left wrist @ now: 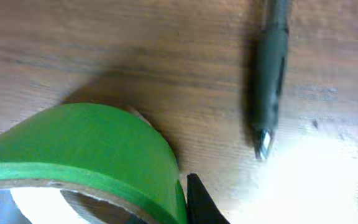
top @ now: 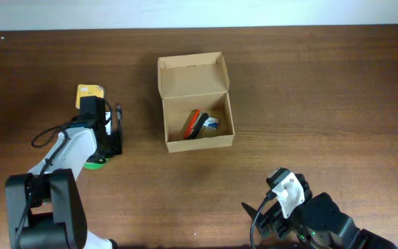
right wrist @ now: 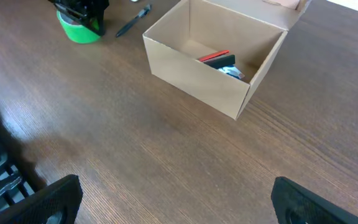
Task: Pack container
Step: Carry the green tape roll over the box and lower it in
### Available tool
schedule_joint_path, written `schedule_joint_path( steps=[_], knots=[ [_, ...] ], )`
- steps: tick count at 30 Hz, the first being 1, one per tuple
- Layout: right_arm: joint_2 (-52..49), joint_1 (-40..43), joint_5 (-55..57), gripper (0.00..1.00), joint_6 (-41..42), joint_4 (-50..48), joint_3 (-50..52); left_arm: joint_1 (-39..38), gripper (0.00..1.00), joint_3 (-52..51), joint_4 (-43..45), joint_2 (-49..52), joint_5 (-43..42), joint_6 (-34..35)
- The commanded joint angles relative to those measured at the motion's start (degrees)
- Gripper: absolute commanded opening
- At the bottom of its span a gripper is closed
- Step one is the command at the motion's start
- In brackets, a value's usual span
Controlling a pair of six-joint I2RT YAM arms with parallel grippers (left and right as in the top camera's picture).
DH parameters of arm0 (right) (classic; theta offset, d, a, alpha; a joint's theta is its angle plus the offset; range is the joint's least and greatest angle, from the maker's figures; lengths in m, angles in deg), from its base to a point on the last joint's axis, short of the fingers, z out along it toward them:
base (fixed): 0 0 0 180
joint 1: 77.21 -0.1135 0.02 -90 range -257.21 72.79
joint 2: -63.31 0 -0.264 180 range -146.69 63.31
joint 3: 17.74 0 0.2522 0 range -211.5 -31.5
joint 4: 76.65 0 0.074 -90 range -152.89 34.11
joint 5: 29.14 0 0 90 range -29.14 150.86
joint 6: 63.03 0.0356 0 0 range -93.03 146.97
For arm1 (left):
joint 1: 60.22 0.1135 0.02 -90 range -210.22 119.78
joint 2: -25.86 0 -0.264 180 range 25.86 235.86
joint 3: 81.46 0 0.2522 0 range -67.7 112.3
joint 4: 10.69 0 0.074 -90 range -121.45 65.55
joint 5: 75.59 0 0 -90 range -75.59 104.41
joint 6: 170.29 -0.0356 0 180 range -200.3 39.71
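Note:
I will use my left gripper to let go of the roll of green tape in the box, over the blue and white packet (top: 207, 124). The tape roll still lies on the table.
The container (top: 196, 142) is a tan cardboard box with its flap lid open at the back, in the middle of the table. It also shows in the right wrist view (right wrist: 194, 71). Red and black items (top: 196, 124) lie inside. A green tape roll (left wrist: 86, 146) is held just above the table at the left (top: 95, 164). My left gripper (left wrist: 166, 211) is closed on the roll's wall, with one black finger pressed against its outside. My right gripper (right wrist: 179, 199) is open and empty over bare wood near the front edge, well short of the box.
A black pen (left wrist: 271, 68) lies just beyond the tape roll, and also shows in the overhead view (top: 118, 115). A yellow item (top: 90, 91) lies behind the left arm. The right arm's body (top: 309, 218) fills the front right corner.

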Motion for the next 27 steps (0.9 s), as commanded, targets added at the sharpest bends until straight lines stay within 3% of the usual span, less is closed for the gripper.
schedule_joint_path(
  steps=[1,10,14,27],
  knots=[
    [0.1,0.1,0.7,0.99,0.5,-0.2,0.2,-1.3,0.02,2.4,-2.3,-2.9,-4.5,-0.9],
    [0.1,0.1,0.7,0.99,0.5,-0.2,0.2,-12.1,0.02,19.8,-9.4,-10.3,-8.9,-2.2],
    [0.1,0.1,0.7,0.99,0.5,-0.2,0.2,-19.0,0.02,27.1,-8.6,-10.2,-8.9,-2.1],
    [0.1,0.1,0.7,0.99,0.5,-0.2,0.2,-33.6,0.02,30.5,0.8,-0.6,-8.9,-2.3]
  ],
)
